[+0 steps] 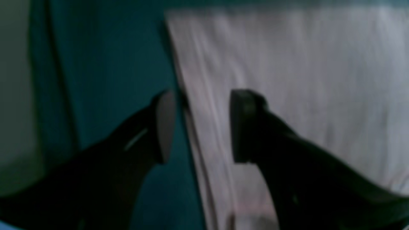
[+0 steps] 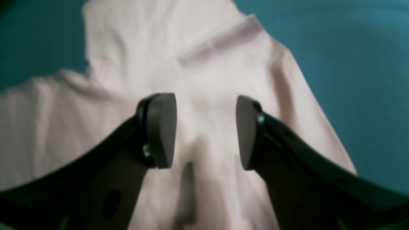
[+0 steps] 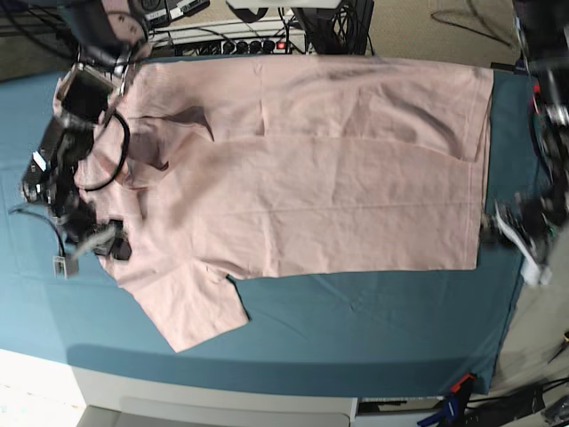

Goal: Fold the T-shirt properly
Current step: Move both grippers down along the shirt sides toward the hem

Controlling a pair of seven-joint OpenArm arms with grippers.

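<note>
The pale pink T-shirt has, at its end away from the collar, the hem's front corner [image 3: 472, 259] [image 1: 184, 71], which my left gripper should close on.
The pale pink T-shirt [image 3: 311, 178] lies spread on the teal cloth [image 3: 356, 320], plain side up, with the collar end at the left and the hem at the right. One sleeve [image 3: 191, 311] sticks out toward the front left. My left gripper [image 3: 511, 233] is open at the hem's front corner. In the left wrist view it [image 1: 203, 126] straddles the edge of the shirt [image 1: 303, 64]. My right gripper [image 3: 107, 242] is open over the shoulder area. In the right wrist view it [image 2: 206, 131] holds nothing, with wrinkled shirt fabric [image 2: 191, 64] below it.
The teal cloth [image 1: 111, 64] covers the table out to its white front edge [image 3: 222, 400]. A power strip and cables [image 3: 240, 40] lie behind the table. A black cable loop [image 3: 107, 151] hangs from the right arm over the shirt's left part.
</note>
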